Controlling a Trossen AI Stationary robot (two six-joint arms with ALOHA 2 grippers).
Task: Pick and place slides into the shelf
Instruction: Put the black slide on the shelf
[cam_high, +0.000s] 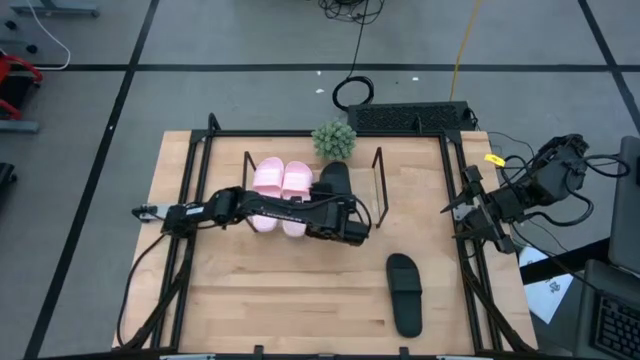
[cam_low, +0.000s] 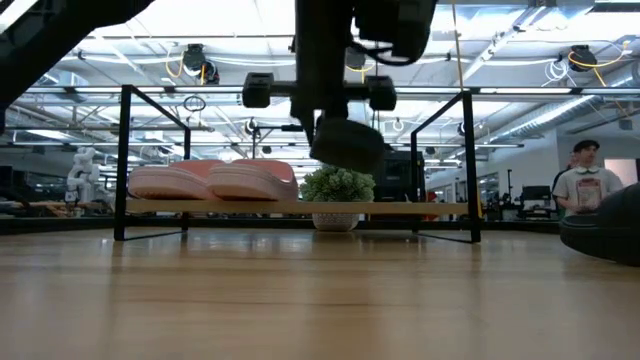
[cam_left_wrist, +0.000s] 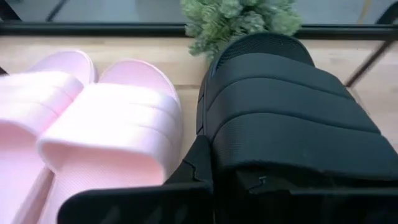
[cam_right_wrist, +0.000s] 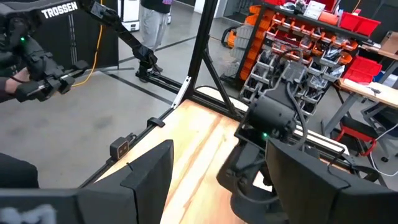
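Note:
The robot's left gripper should release the black slide on the shelf board (cam_high: 326, 198) (cam_left_wrist: 245, 169) close beside the pink pair, in front of the plant.
My left gripper (cam_high: 343, 212) reaches in from the table's left and is shut on a black slide (cam_high: 335, 178), holding it over the shelf (cam_high: 378, 178) beside the pink pair (cam_high: 281, 186). In the low view the black slide (cam_low: 346, 145) hangs above the shelf board (cam_low: 420, 207), and the pink slides (cam_low: 213, 180) rest sole-down on that board. The left wrist view shows the black slide (cam_left_wrist: 286, 112) next to the pink pair (cam_left_wrist: 99, 118). A second black slide (cam_high: 405, 292) lies sole-down on the tabletop. My right gripper (cam_right_wrist: 224, 186) is open and waits at the table's right edge. My left gripper meets the black slide at the edge of its ribbed strap (cam_left_wrist: 273, 171) nearest the wrist, coming roughly level from the table's near side, along the slide's length. The strap and the gripper body hide where the fingers sit. The slide is lifted clear of the shelf board, with its far end pointing toward the plant.
A small green plant (cam_high: 333, 139) stands at the shelf's far edge, just beyond the held slide. Black frame rails run along the table's left and right sides (cam_high: 470, 250). Bare tabletop lies in front of the shelf (cam_high: 280, 290). People stand in the room behind (cam_low: 583, 180).

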